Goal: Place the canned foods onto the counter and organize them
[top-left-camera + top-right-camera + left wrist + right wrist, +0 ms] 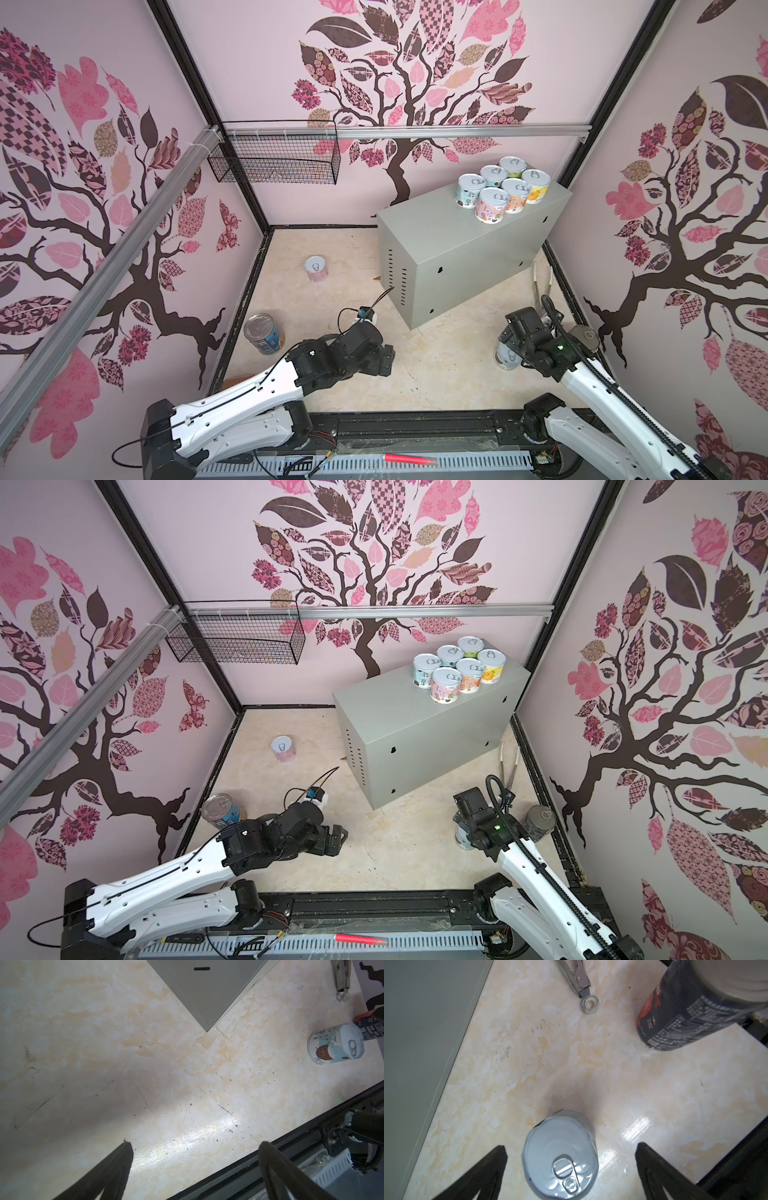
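Note:
The robot's right gripper will close on the opposite sides (pixel 505 356) (pixel 596 1162) of the pale-lidded short can, across its lid, because that can still belongs on the counter.
The counter (pixel 457 249) (pixel 415 733) is a grey metal box with several short cans (pixel 503 187) clustered at its far right end. On the floor stand a pink short can (pixel 316 269), a blue-labelled tall can (pixel 264 332) and a dark-labelled tall can (pixel 539 818) (pixel 685 1012). My right gripper (pixel 571 1145) is open, pointing down, its fingers apart on either side of a pale-lidded short can (pixel 560 1157) (pixel 336 1045) without touching it. My left gripper (pixel 195 1145) (pixel 386 361) is open and empty over bare floor near the counter's front corner.
Metal tongs (pixel 540 282) (pixel 577 974) lie on the floor between the counter and the right wall. A black wire basket (pixel 274 162) hangs on the back rail at the left. A black frame rail (pixel 270 1159) edges the floor in front.

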### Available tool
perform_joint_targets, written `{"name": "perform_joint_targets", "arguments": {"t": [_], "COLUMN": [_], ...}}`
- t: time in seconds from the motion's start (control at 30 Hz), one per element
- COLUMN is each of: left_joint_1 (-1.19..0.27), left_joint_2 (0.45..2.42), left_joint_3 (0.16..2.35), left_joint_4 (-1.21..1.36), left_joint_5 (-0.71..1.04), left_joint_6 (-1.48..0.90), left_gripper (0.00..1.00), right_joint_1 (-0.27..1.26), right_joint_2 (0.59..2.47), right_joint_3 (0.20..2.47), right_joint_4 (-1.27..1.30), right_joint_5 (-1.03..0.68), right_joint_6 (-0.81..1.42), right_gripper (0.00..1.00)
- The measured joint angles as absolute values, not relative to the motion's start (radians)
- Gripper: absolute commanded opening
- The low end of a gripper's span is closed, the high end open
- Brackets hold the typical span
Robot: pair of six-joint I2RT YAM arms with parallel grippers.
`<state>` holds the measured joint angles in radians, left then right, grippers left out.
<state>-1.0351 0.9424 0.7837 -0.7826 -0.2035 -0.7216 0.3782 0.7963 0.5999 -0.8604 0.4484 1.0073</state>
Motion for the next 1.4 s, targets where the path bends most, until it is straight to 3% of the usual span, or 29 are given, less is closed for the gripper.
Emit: {"name": "perform_joint_targets", "arguments": {"t": [0.73,1.4], "left_joint_1": [-1.035,-1.035], "left_joint_2": [0.812,0.853], "left_joint_3": [0.783,0.784], "left_joint_4": [-0.815,-0.95], "left_joint_5": [-0.344,-0.373], "left_joint_6": [-0.686,-0.842], "left_gripper": [0.98,0.98], "right_joint_1": [0.495,0.51], "right_joint_2": [0.96,0.941], "right_joint_3": [0.546,0.545], "right_joint_4": [-0.554,-0.442], "right_joint_5": [0.358,0.126], "right_joint_6": [0.802,0.667], "right_gripper": [1.0,1.0]}}
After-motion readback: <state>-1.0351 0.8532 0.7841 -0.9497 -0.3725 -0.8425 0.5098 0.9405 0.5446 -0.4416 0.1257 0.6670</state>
